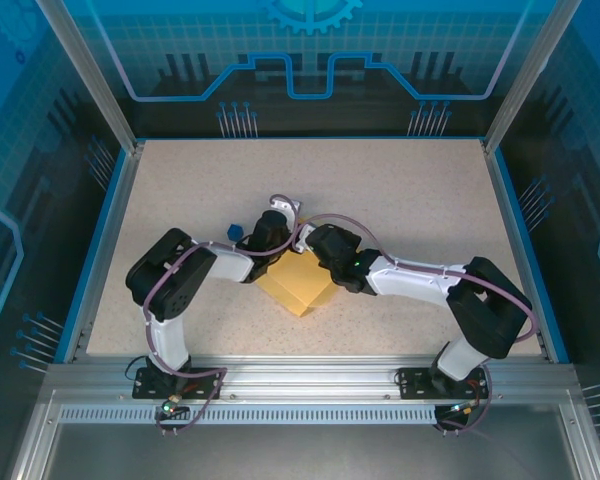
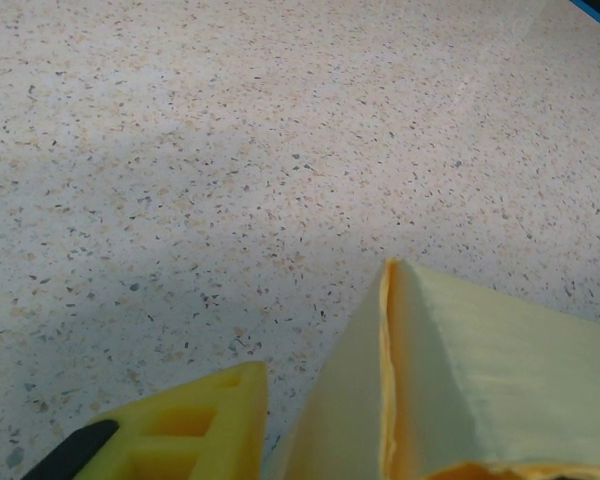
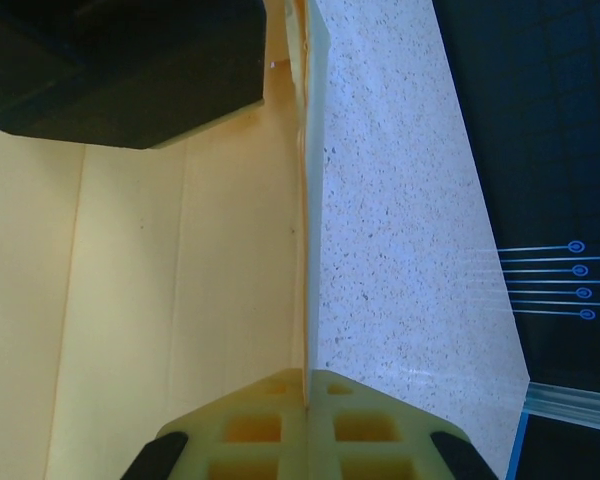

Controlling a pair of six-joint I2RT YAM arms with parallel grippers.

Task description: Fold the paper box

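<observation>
The doubled side of the paper box lies at a slant across my left gripper's fingers, so next I open that gripper wider, straighten it and pinch both layers point(image 2: 388, 410) of the side.
The paper box point(image 1: 298, 287) is a pale yellow card piece lying mid-table, partly under both wrists. My right gripper point(image 3: 306, 376) is shut on a raised wall of the paper box point(image 3: 180, 280), the thin card edge pinched between its yellow fingertips; from above it sits at the box's far right corner point(image 1: 318, 252). My left gripper point(image 1: 272, 248) hangs over the box's far left side. In the left wrist view one yellow finger point(image 2: 185, 425) stands a sliver apart from a doubled, upright card wall point(image 2: 470, 370), which hides the other finger.
The speckled beige table point(image 1: 400, 190) spreads wide around the box. Blue rails point(image 1: 515, 235) and aluminium posts point(image 1: 85, 70) border it. The left arm's black body point(image 3: 120, 70) looms over the box's inside, left of the held wall, in the right wrist view.
</observation>
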